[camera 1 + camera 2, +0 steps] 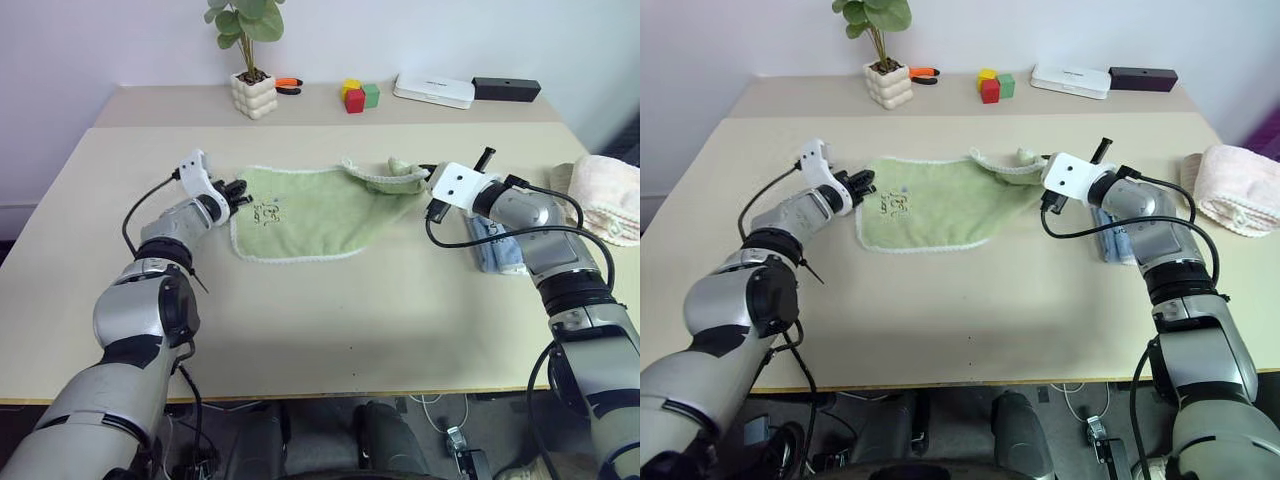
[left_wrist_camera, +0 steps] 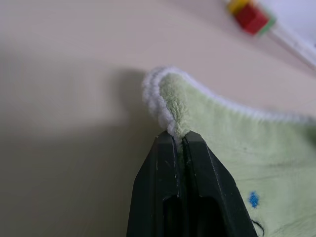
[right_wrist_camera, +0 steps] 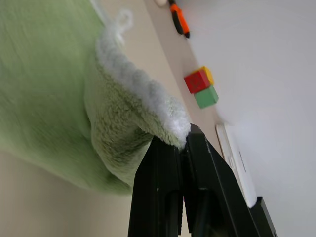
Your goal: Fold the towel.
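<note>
My left gripper needs to open and take the towel's white edging (image 2: 200, 88) before pulling the fold straight, because the towel's corner bunches past its fingers.
The towel (image 1: 310, 210), light green terry with white stitched edging and a small dark embroidered mark, lies spread on the beige table (image 1: 330, 320). My left gripper (image 1: 236, 192) is shut on the towel's left far corner; in the left wrist view the white edging (image 2: 163, 106) bulges out just past the closed fingertips (image 2: 190, 148). My right gripper (image 1: 424, 178) is shut on the right far corner and holds it lifted and bunched above the table. The right wrist view shows that corner (image 3: 143, 94) pinched between the black fingers (image 3: 200, 163).
A light blue towel (image 1: 495, 250) lies under my right forearm, and a cream rolled towel (image 1: 610, 195) sits at the right edge. Along the far side stand a potted plant (image 1: 250, 60), an orange-handled tool (image 1: 288, 85), coloured blocks (image 1: 358, 95), a white box (image 1: 433, 90) and a black box (image 1: 505, 88).
</note>
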You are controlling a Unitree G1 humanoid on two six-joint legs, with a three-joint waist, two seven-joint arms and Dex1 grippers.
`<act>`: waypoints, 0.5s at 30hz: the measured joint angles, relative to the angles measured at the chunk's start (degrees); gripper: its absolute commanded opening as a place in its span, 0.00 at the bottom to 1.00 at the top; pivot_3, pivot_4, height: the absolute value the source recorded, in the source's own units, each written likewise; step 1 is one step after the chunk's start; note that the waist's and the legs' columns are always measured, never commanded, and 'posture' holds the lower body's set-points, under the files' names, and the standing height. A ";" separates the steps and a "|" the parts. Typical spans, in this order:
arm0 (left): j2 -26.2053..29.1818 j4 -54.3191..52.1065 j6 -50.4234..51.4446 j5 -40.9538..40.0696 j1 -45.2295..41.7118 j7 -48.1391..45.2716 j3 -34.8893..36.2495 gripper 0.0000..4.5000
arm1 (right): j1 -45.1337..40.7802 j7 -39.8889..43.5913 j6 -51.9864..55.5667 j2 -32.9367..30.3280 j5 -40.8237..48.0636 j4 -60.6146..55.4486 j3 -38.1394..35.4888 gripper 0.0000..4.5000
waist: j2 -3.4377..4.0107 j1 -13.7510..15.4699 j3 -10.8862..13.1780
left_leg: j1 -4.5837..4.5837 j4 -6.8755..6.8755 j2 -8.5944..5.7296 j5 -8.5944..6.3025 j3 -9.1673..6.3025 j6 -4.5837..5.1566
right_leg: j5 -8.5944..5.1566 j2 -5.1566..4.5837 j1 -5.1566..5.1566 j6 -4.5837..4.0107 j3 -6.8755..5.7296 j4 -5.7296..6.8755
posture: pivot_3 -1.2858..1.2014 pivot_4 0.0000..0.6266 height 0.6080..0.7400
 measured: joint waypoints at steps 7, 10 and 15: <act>3.63 -0.20 -13.48 4.98 -7.53 -1.27 -3.10 0.01 | -15.52 -9.33 -1.62 2.11 -4.99 19.41 1.39 0.00 | 0.00 0.14 0.01 | -0.01 -0.02 0.00 0.02 0.01 -0.03 | 0.00 -0.02 -0.01 0.00 0.00 -0.01 | 0.52 0.24 1.00; 3.54 -0.30 -21.79 8.60 -9.22 -0.90 -6.30 0.01 | -22.36 -13.89 -2.87 3.07 -6.98 24.44 1.94 0.00 | 0.00 0.17 0.01 | -0.01 -0.12 -0.01 0.02 0.02 -0.03 | 0.00 -0.02 -0.03 0.00 0.00 -0.06 | 0.52 0.24 1.00; 5.14 -3.83 -27.95 4.51 -4.84 -15.58 -4.43 0.01 | -15.57 -2.81 -9.42 1.81 -1.97 16.11 1.35 0.00 | 0.00 -0.23 0.01 | -0.01 -0.18 0.00 0.02 0.04 -0.03 | 0.00 -0.01 0.02 0.01 -0.03 -0.05 | 0.52 0.24 1.00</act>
